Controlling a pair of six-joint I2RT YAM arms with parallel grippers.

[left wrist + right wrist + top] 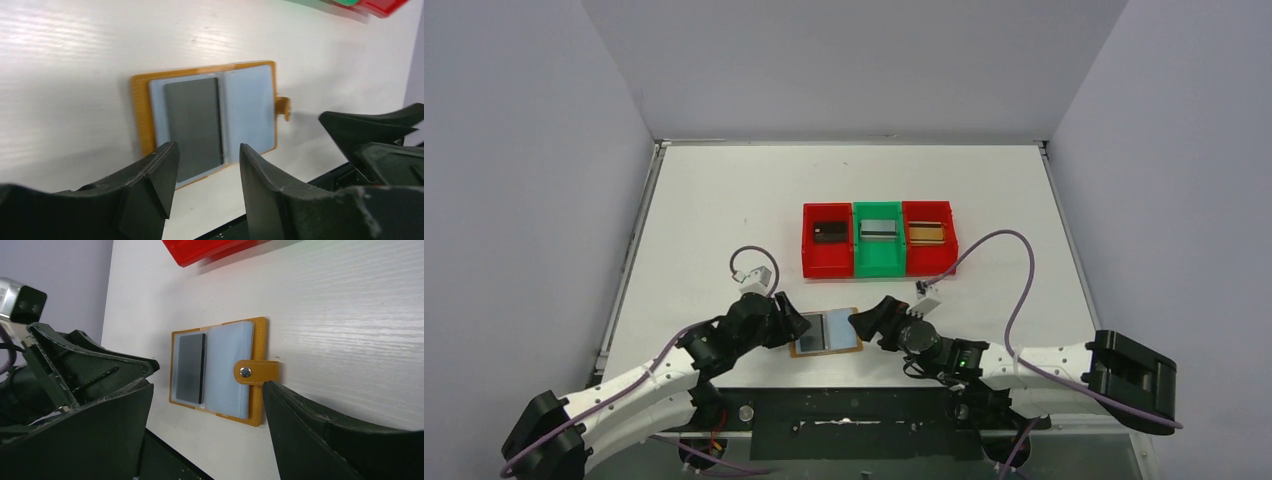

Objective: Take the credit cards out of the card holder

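Observation:
My right gripper is to go next to the dark grey card's black edge [825, 333] [203, 370] beside the card holder's middle fold and close there.
The tan card holder [844, 330] lies open and flat near the table's front edge, pale blue pockets facing up. A dark grey card [192, 127] sits in one pocket [190, 368]. The other pocket [225, 367] shows no card, and the snap tab [255, 372] sticks up at its edge. My left gripper [790, 323] hovers at the holder's left end, open, with nothing between its fingers [207, 150]. My right gripper [870, 320] stands wide open at the tab end [207, 390], also holding nothing. A black card [829, 231], a silver card [879, 229] and a gold-brown card [927, 233] lie in the bins.
Three joined bins stand mid-table behind the holder: a red bin [814, 262], a green bin [879, 265] and a second red bin [924, 262]. The black front rail [854, 400] runs just below the holder. Grey walls close in the table on three sides.

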